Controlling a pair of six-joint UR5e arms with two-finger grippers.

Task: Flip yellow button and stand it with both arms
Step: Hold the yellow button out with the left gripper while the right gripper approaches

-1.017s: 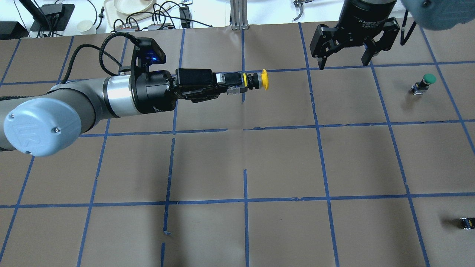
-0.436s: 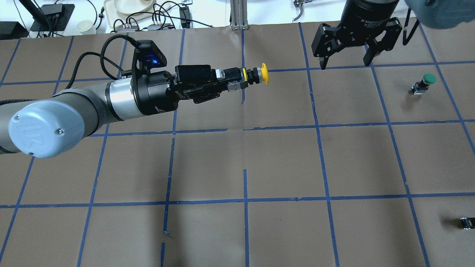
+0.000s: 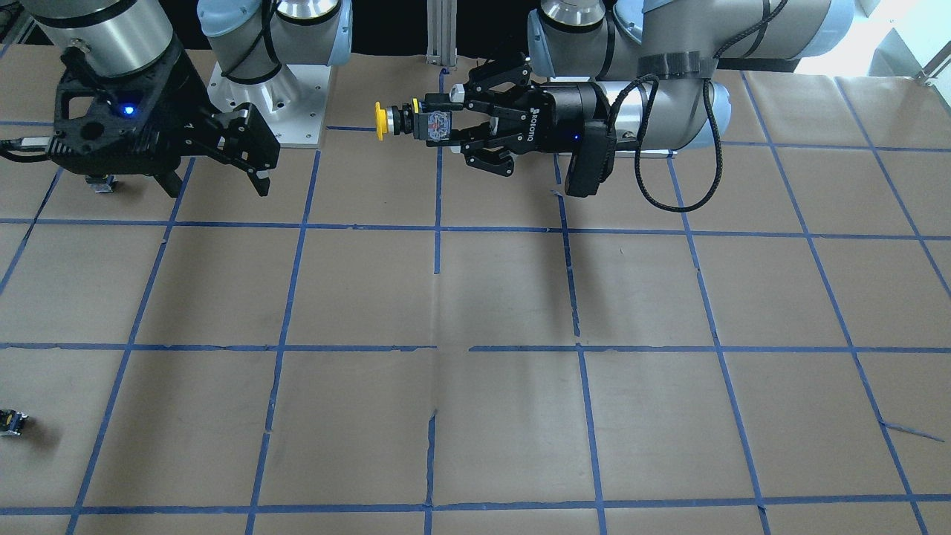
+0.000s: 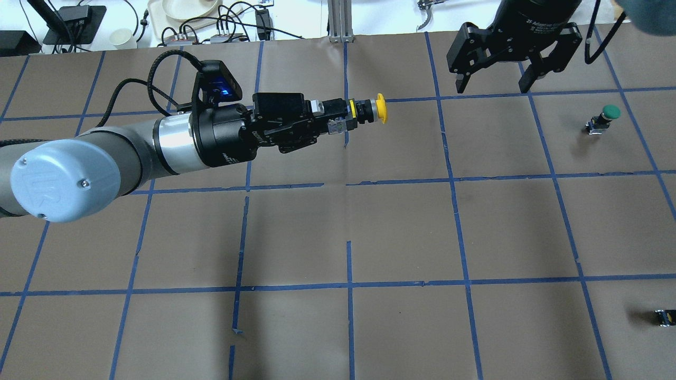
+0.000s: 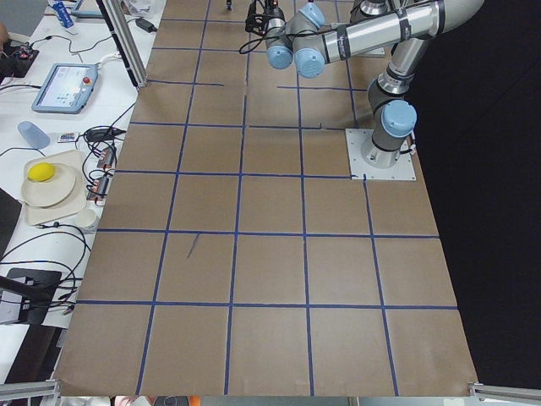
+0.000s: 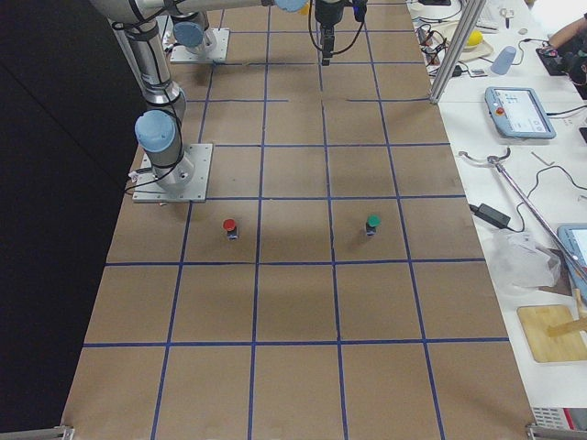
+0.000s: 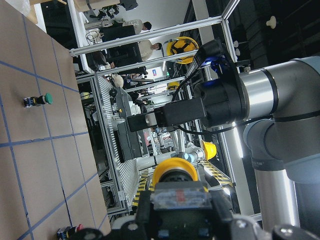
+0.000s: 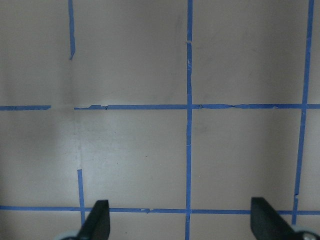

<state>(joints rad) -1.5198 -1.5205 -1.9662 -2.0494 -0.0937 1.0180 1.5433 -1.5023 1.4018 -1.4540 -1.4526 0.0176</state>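
Observation:
My left gripper is already holding the grey base, so next my right gripper closes on the cap [image 3: 381,121] of the yellow button.
My left gripper [image 4: 338,120] is shut on the grey base of the yellow button [image 4: 380,108] and holds it level above the table, with the cap pointing to my right. The same hold shows in the front view: the left gripper [image 3: 440,126] and the button [image 3: 382,121]. In the left wrist view the yellow cap [image 7: 174,172] sits just beyond the clamped block. My right gripper [image 4: 492,84] is open and empty, pointing down at the table, well to the right of the cap. It also shows in the front view [image 3: 217,184] and the right wrist view [image 8: 181,222].
A green-capped button [image 4: 607,116] stands at the right, also seen in the right side view [image 6: 372,223]. A red-capped button [image 6: 229,225] stands near the right arm's base. A tiny dark block [image 4: 664,316] lies at the near right. Brown table with a blue tape grid [image 4: 348,287].
The right gripper has moved a little farther back and to the right, still open. The left arm has shifted slightly, and the button stays in its grip.

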